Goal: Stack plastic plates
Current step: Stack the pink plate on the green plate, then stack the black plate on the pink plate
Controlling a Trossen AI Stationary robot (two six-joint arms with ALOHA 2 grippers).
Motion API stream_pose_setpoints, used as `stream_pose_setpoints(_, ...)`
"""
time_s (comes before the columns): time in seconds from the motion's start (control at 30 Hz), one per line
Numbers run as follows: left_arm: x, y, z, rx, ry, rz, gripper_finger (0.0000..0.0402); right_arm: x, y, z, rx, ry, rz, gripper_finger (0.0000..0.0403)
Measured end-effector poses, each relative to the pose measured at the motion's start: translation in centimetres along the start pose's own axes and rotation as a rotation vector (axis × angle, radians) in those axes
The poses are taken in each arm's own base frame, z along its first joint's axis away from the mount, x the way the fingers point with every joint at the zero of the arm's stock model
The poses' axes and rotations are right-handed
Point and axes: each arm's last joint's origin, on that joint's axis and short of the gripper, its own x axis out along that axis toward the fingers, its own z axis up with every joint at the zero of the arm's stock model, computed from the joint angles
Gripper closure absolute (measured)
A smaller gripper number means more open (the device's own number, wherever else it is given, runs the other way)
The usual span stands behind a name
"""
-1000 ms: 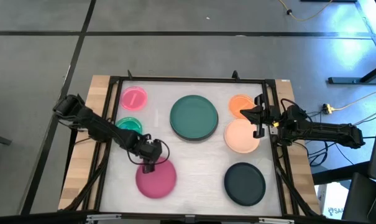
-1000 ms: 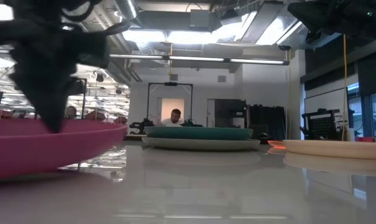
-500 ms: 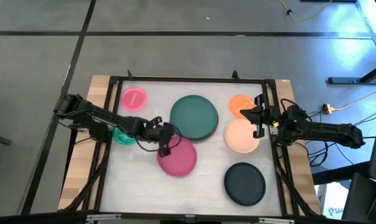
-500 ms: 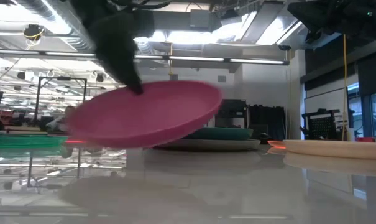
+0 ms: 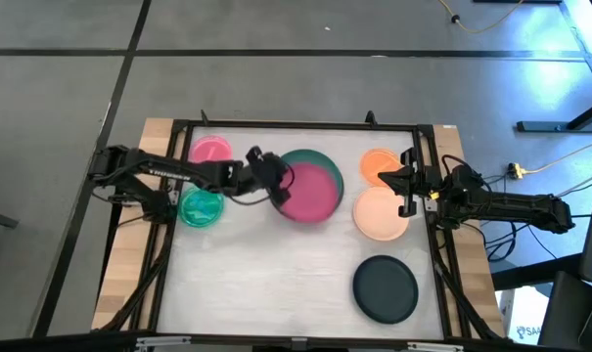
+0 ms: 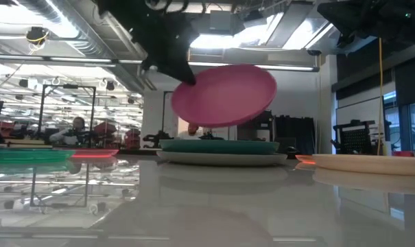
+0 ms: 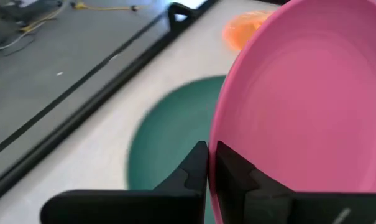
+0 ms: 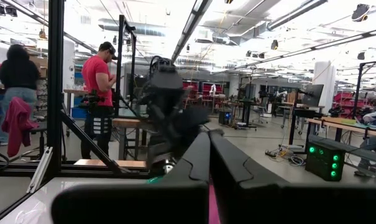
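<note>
I should next close my right gripper on the black plate's rim (image 5: pixel 382 257), facing the peach plate.
My left gripper (image 5: pixel 279 189) is shut on the magenta plate (image 5: pixel 310 193) and holds it in the air above the dark teal plate (image 5: pixel 320 160). In the low view the teal plate (image 6: pixel 219 145) rests on a grey plate (image 6: pixel 221 158). On the table lie the pink plate (image 5: pixel 210 152), the translucent green plate (image 5: pixel 201 206), the orange plate (image 5: pixel 377 163), the peach plate (image 5: pixel 379 215) and the black plate (image 5: pixel 385 288). My right gripper (image 5: pixel 406 184) waits, shut, at the table's right edge, beside the orange and peach plates. My left gripper pinches the magenta plate's rim (image 7: pixel 215 158) at the plate's left side, one finger (image 7: pixel 234 174) on the upper face and one finger (image 7: pixel 194 171) underneath. The fingers come from the table's left. The plate is lifted clear and tilted, its upper face (image 6: pixel 224 96) facing the low camera.
A dark frame (image 5: pixel 296 125) runs around the white table top. Bare table lies in the middle and near-left part (image 5: pixel 247 284). People stand and sit in the room beyond the table (image 8: pixel 100 93).
My left gripper has lifted the magenta plate off the near-left part of the table and carried it up, toward the far edge and to the right, until it hangs over the dark teal plate. The plate has tilted on the way. The green plate now shows whole.
</note>
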Motion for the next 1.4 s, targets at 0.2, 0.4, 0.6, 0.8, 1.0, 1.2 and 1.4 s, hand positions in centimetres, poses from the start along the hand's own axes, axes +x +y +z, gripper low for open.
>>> stream_pose_setpoints(0.2,2.3,2.4,-0.1,-0.031,0.006,0.082,0.0388,0.0,0.0,0.0,0.0,0.001,-0.016,0.04)
stream_pose_setpoints(0.4,5.3,2.8,-1.8,-0.025,0.076,0.104,0.0388,0.0,-0.1,0.0,0.0,0.002,-0.026,0.04)
stream_pose_setpoints(0.6,7.1,2.2,-3.3,-0.008,0.141,0.072,0.0387,0.0,-0.1,-0.1,-0.002,0.006,-0.026,0.04)
stream_pose_setpoints(0.8,7.5,2.1,-3.8,0.008,0.17,0.051,0.0372,0.2,-0.1,-0.3,0.001,0.022,-0.025,0.04)
stream_pose_setpoints(1.0,7.5,2.1,-4.1,0.046,0.196,0.044,0.031,0.5,-0.1,-0.6,0.001,0.041,-0.024,0.04)
stream_pose_setpoints(1.2,4.9,1.8,-3.0,0.059,0.202,-0.065,0.0264,1.0,-0.1,-1.1,0.005,0.089,-0.021,0.04)
stream_pose_setpoints(1.4,0.3,-1.4,-2.0,0.15,0.068,-0.088,0.0264,2.4,-0.3,-0.8,0.017,0.24,-0.011,0.04)
